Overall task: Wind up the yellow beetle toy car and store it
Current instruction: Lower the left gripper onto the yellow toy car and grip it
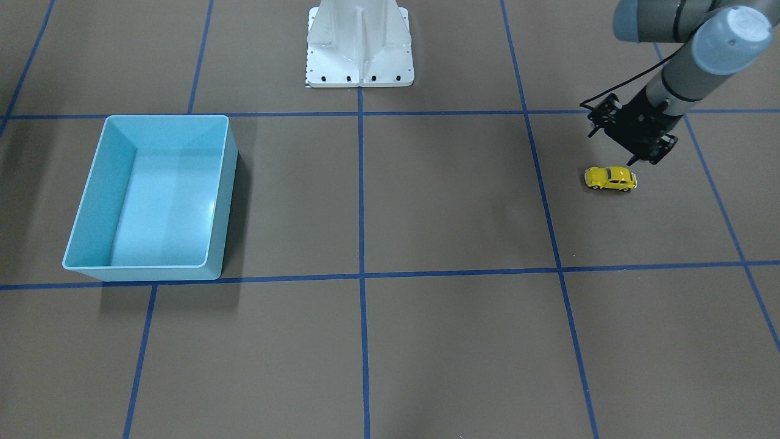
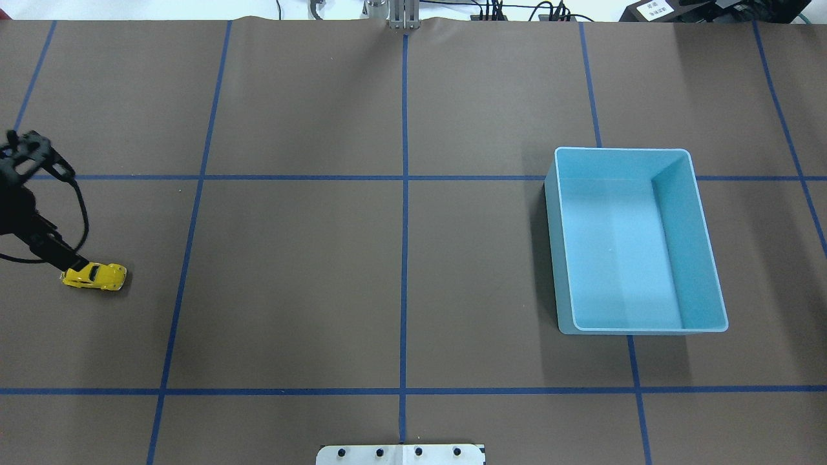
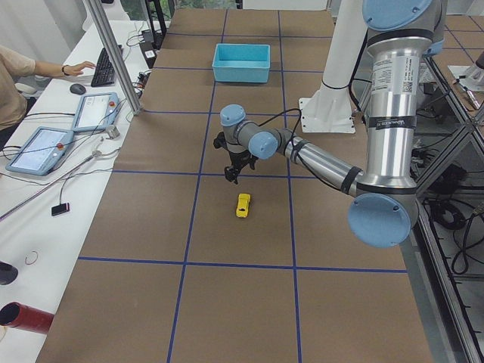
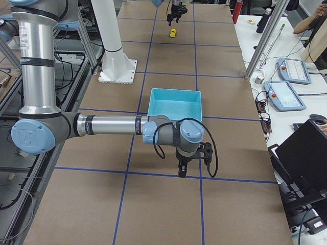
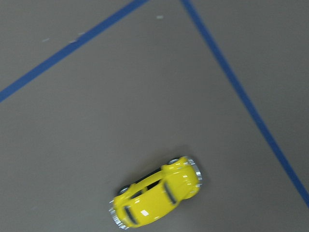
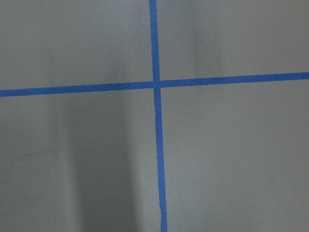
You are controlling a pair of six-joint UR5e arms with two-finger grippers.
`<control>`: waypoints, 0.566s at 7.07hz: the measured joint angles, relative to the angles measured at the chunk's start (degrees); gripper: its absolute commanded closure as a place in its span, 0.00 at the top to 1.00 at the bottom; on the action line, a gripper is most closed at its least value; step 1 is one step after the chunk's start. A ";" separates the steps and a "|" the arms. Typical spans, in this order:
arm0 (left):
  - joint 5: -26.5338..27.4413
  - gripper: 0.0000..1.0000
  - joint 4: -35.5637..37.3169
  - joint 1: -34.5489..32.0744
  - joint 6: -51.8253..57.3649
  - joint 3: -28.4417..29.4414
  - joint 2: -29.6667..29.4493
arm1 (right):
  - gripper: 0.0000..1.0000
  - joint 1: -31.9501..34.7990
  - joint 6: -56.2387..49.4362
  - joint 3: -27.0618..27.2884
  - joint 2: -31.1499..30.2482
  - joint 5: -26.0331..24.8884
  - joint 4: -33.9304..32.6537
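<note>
Next, my left gripper grips the front half (image 1: 604,177) (image 5: 168,188) of the yellow beetle toy car, closing across the car's sides by its windshield.
The yellow beetle toy car (image 1: 610,178) stands on its wheels on the brown table, far from the blue bin (image 1: 91,201). It also shows in the overhead view (image 2: 95,276), the left side view (image 3: 243,205) and the left wrist view (image 5: 157,193). My left gripper (image 1: 641,161) hovers just above and behind the car, apart from it; its jaws look open and empty. It shows at the overhead view's left edge (image 2: 72,262). My right gripper (image 4: 180,172) points down at the table to the left of the bin; I cannot tell whether it is open.
The blue bin (image 2: 704,258) is open-topped with nothing in it. The robot's white base (image 1: 359,46) stands at the table's middle edge. Blue tape lines (image 6: 155,116) cross the table. Operators and tablets sit past the near edge (image 3: 45,147).
</note>
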 measured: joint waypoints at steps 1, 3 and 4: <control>4.20 1.00 0.06 4.23 4.03 -0.97 -0.84 | 0.99 0.00 0.00 0.00 0.08 0.00 0.00; 11.84 1.00 0.46 7.44 18.26 -1.61 -0.76 | 0.99 -0.14 -0.04 -0.22 0.27 -0.11 -0.01; 14.74 1.00 0.59 7.74 26.09 -1.59 -0.31 | 0.99 -0.28 -0.04 -0.46 0.34 -0.17 -0.02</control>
